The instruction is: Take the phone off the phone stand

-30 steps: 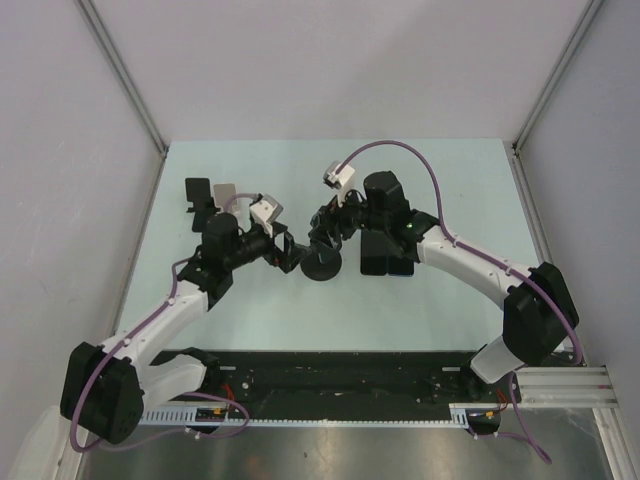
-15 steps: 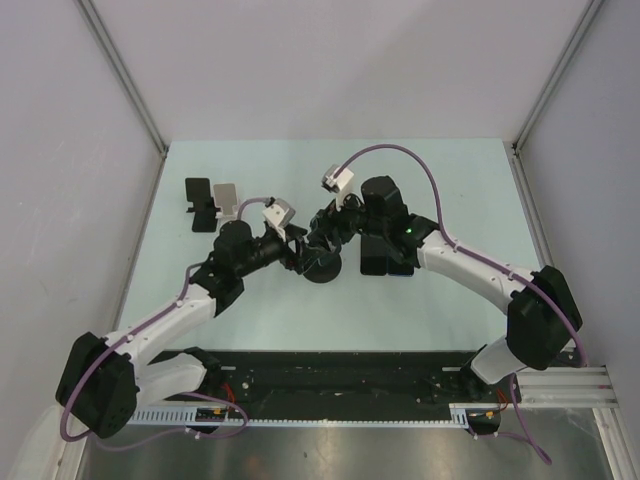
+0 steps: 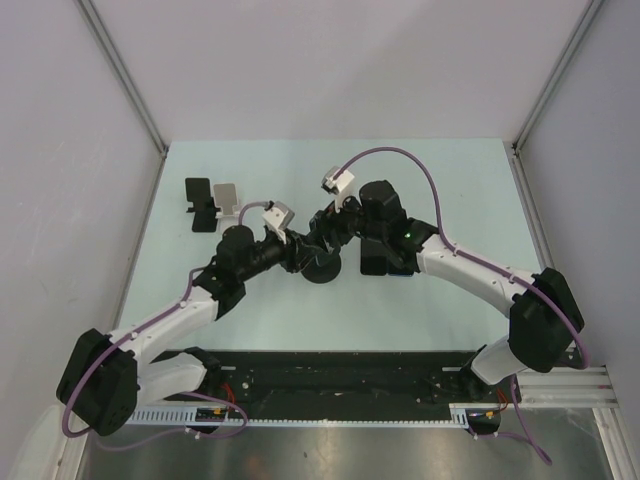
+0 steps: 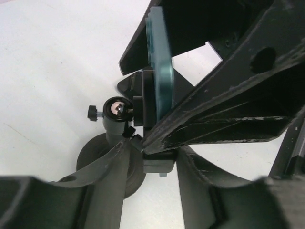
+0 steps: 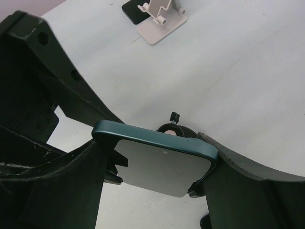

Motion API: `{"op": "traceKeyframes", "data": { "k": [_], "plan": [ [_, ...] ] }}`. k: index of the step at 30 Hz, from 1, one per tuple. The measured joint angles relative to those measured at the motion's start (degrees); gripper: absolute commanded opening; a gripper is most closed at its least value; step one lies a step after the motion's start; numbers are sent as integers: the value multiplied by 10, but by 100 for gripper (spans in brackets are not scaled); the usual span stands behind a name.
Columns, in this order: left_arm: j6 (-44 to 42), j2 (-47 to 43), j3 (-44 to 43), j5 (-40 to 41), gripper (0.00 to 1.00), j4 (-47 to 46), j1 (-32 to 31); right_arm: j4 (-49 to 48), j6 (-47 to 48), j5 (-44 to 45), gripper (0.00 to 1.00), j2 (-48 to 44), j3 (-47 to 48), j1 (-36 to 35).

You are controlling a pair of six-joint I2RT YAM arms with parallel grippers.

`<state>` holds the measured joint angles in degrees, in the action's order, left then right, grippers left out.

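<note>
The phone's top edge sits at a slant between the fingers of the robot's right gripper, so that gripper should open, line up square and grip the phone's long sides (image 5: 206,175) before pulling.
The phone (image 5: 162,162), in a teal case, stands in the clamp of the black phone stand (image 3: 322,268), whose small claws still hook its edges. My right gripper (image 5: 157,157) is shut on the phone, one finger on each long side. In the left wrist view the phone (image 4: 159,67) shows edge-on above the stand's ball joint (image 4: 114,107) and round base (image 4: 102,157). My left gripper (image 4: 156,145) is shut on the clamp's lower bracket (image 4: 159,164). In the top view my left gripper (image 3: 296,255) and right gripper (image 3: 324,234) meet over the stand.
A white stand (image 3: 226,197) and a black stand (image 3: 200,200) sit at the back left; the white stand (image 5: 162,19) also shows in the right wrist view. Dark flat blocks (image 3: 385,258) lie under my right arm. Grey walls close in the pale table (image 3: 460,190).
My left arm has swung right to the stand and its jaws have closed from wide open onto the clamp bracket. My right gripper has stayed on the phone.
</note>
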<state>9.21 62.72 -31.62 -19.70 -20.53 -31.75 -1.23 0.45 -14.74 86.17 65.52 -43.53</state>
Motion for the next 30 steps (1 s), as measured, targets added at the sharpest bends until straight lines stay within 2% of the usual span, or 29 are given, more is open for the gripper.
{"op": "traceKeyframes", "data": {
  "k": [1,2,4,12,20,27,28,30],
  "plan": [
    [3,0,0,-3,26,-2,0,-1,-1,2,0,0,0,0],
    [6,0,0,-6,10,-4,-2,-3,-3,4,0,0,0,0],
    [8,0,0,-7,0,-8,-6,-3,-4,7,0,0,-1,0],
    [9,0,0,-34,0,-8,6,-7,-9,-9,0,-8,-12,12],
    [11,0,0,-127,0,-10,57,-22,-19,-129,0,-15,-28,56],
    [17,0,0,-170,0,-5,99,-25,-28,-153,0,-16,-29,112],
    [19,0,0,-170,1,-5,100,-29,-31,-153,15,-16,-29,111],
    [24,0,0,-168,1,-5,100,-36,-38,-150,35,-16,-29,103]
  ]
}}
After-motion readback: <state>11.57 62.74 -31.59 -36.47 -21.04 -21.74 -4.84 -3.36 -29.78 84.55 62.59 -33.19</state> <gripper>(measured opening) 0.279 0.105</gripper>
